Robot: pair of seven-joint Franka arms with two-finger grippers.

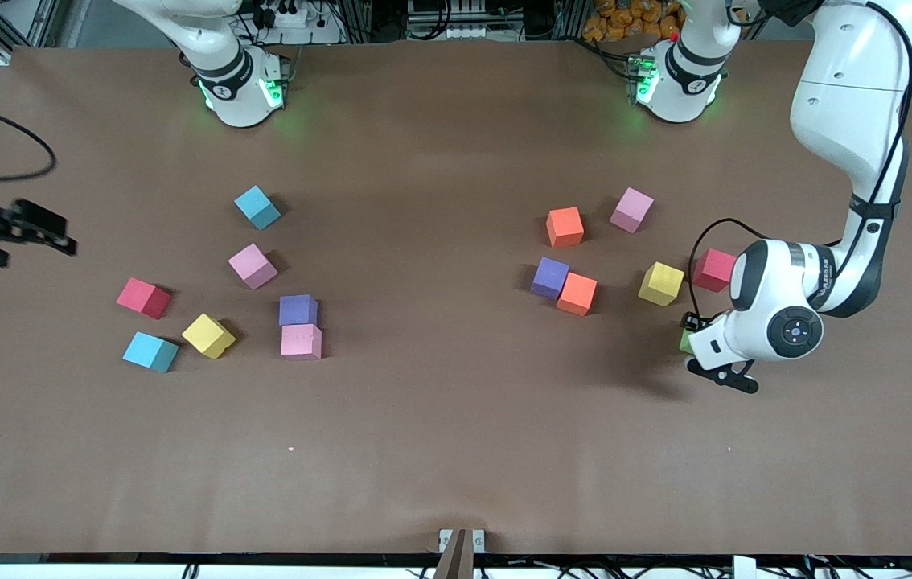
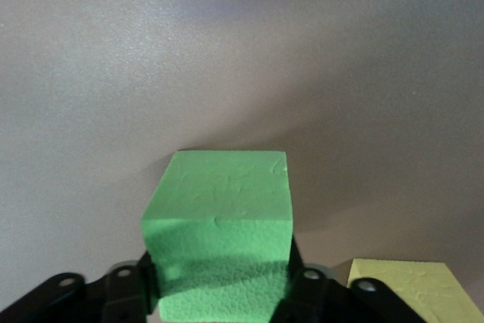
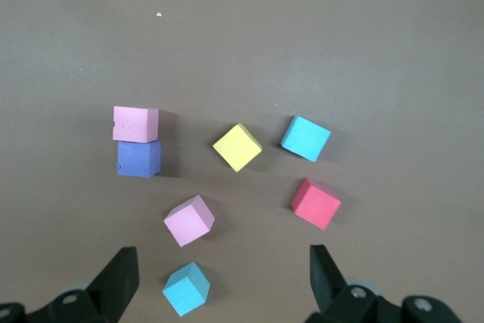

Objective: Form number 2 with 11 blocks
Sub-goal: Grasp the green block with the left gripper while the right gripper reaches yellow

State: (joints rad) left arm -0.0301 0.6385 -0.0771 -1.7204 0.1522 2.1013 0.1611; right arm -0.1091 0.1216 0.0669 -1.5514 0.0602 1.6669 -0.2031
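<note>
The yellow block (image 1: 208, 336) (image 3: 237, 147) between the cyan block and the touching purple and pink blocks is next for my right gripper, which should go there and close on that block's sides.
My left gripper (image 1: 696, 334) is down at the table near the left arm's end, shut on a green block (image 2: 219, 202) (image 1: 685, 343) that fills the gap between its fingers. A yellow block (image 1: 661, 283) (image 2: 412, 289) lies just beside it. Loose blocks lie in two groups: red (image 1: 713, 269), orange (image 1: 577, 293), purple (image 1: 550, 277), orange (image 1: 564, 227) and pink (image 1: 631, 210) near the left arm. My right gripper (image 1: 63, 233) (image 3: 221, 255) hangs open over the right arm's end, above a cyan block (image 3: 186, 288). No number 2 is in view.
Toward the right arm's end lie cyan (image 1: 256, 207), pink (image 1: 252, 265), purple (image 1: 298, 310) touching pink (image 1: 301, 341), yellow (image 1: 208, 335), red (image 1: 143, 297) and cyan (image 1: 150, 351) blocks. Brown table (image 1: 456, 450) runs bare between the groups and along the front.
</note>
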